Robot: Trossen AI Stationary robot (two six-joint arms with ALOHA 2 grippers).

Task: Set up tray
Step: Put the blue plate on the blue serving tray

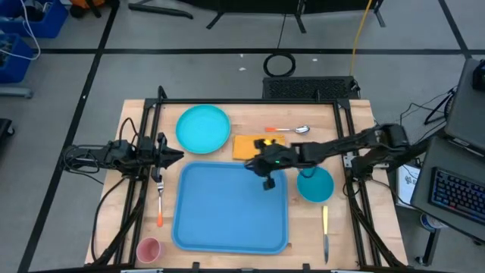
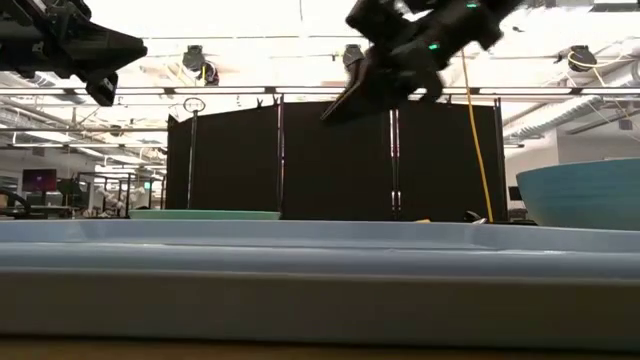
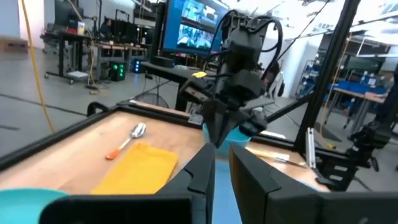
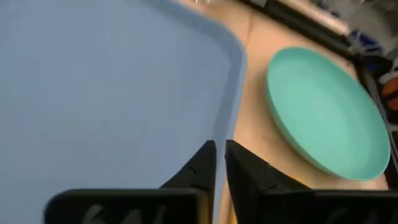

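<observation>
Next, my right gripper moves next to the turquoise plate's near rim [image 1: 215, 151] [image 4: 283, 132], facing the blue tray beside the orange napkin, and closes there.
The blue tray [image 1: 231, 205] lies flat in the middle of the table and fills the foreground of the low view [image 2: 320, 270]. My right gripper [image 1: 250, 164] hangs raised over the tray's far edge, beside the orange napkin [image 1: 246, 148]. It is shut, holds nothing, and points down toward the tray's far left corner [image 4: 233, 46]; the low view shows it well above the table [image 2: 340, 105]. My left gripper [image 1: 180, 155] waits, shut, in the air at the table's left side, between the tray and the turquoise plate [image 1: 203, 127].
The turquoise plate [image 4: 326, 112] sits far-left of the tray. A spoon with an orange handle [image 1: 288, 130] lies beyond the napkin. A teal bowl [image 1: 315, 184] and a knife [image 1: 326, 231] are right of the tray. An orange-handled fork [image 1: 160, 201] and a pink cup [image 1: 149, 249] are to its left.
</observation>
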